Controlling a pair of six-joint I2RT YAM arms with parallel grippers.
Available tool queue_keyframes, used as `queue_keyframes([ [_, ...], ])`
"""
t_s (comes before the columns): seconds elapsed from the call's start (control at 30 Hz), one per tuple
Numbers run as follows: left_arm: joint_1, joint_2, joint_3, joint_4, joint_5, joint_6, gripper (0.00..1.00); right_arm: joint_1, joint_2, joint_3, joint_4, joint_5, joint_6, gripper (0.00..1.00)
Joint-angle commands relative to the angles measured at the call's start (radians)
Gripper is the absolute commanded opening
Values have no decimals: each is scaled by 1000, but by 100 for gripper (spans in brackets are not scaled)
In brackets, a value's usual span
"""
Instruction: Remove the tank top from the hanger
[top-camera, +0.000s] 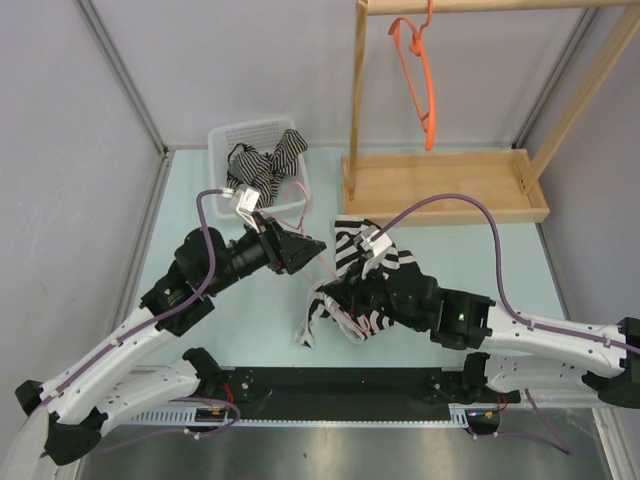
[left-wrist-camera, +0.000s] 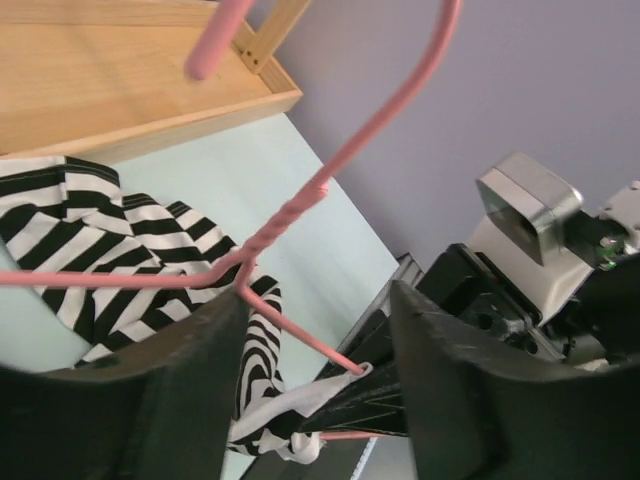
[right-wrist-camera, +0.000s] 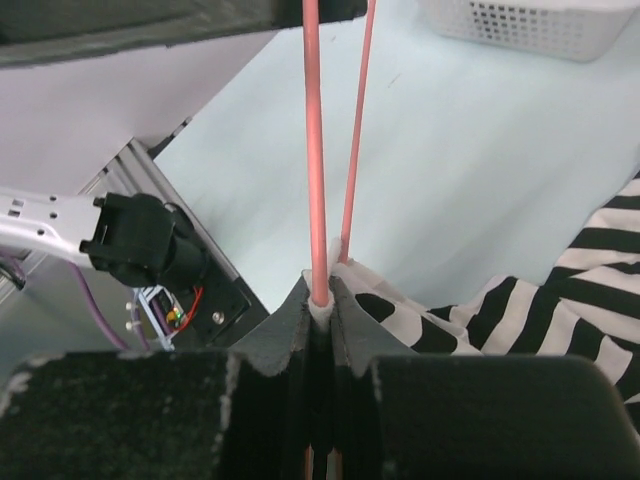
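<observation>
My right gripper is pinching the tank top's strap against the hanger's wire, so it should open to free the strap and then take only the wire (right-wrist-camera: 317, 245).
The black-and-white striped tank top (top-camera: 352, 240) lies crumpled on the pale green table, one strap still on the pink wire hanger (top-camera: 300, 205). My right gripper (top-camera: 333, 293) is shut on a hanger wire (right-wrist-camera: 312, 150) with the white strap edge pinched against it; striped cloth (right-wrist-camera: 560, 290) spreads to its right. My left gripper (top-camera: 305, 250) is open. In the left wrist view its fingers stand wide apart (left-wrist-camera: 318, 300) either side of the hanger's twisted neck (left-wrist-camera: 330, 185), above the tank top (left-wrist-camera: 110, 230).
A white basket (top-camera: 225, 140) with dark and striped clothes stands at the back left. A wooden rack with a tray base (top-camera: 440, 185) stands at the back right, an orange hanger (top-camera: 425, 90) hanging from its rail. Walls close in on both sides.
</observation>
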Motion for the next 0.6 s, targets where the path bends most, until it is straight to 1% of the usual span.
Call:
queue_keyframes([
  [0.0, -5, -9, 20, -1, -86, 22, 52, 9, 15, 61, 127, 108, -16, 0],
  [0.1, -7, 4, 48, -39, -128, 70, 41, 10, 25, 52, 136, 51, -30, 0],
  [0.17, -7, 30, 71, -55, -134, 97, 37, 9, 27, 46, 166, 5, -35, 0],
  [0.27, -5, 58, 89, -50, -136, 129, 25, 10, 41, 50, 162, -25, -38, 1],
  [0.3, -7, 66, 97, -48, -136, 140, 17, 9, 44, 53, 159, -27, -35, 3],
  [0.37, -5, 86, 120, -53, -148, 180, 6, 10, 47, 53, 151, -27, -30, 6],
  [0.4, -7, 92, 131, -61, -162, 194, 0, 9, 48, 53, 150, -29, -29, 16],
  [0.43, -5, 93, 150, -70, -171, 208, 0, 10, 48, 55, 116, -26, -21, 23],
  [0.47, -5, 96, 158, -71, -209, 250, 0, 7, 48, 56, 102, -13, -16, 30],
  [0.5, -5, 95, 167, -74, -225, 272, 0, 6, 50, 58, 84, -4, -10, 43],
  [0.57, -7, 81, 193, -88, -287, 332, 0, -6, 48, 61, 26, 26, 14, 55],
])
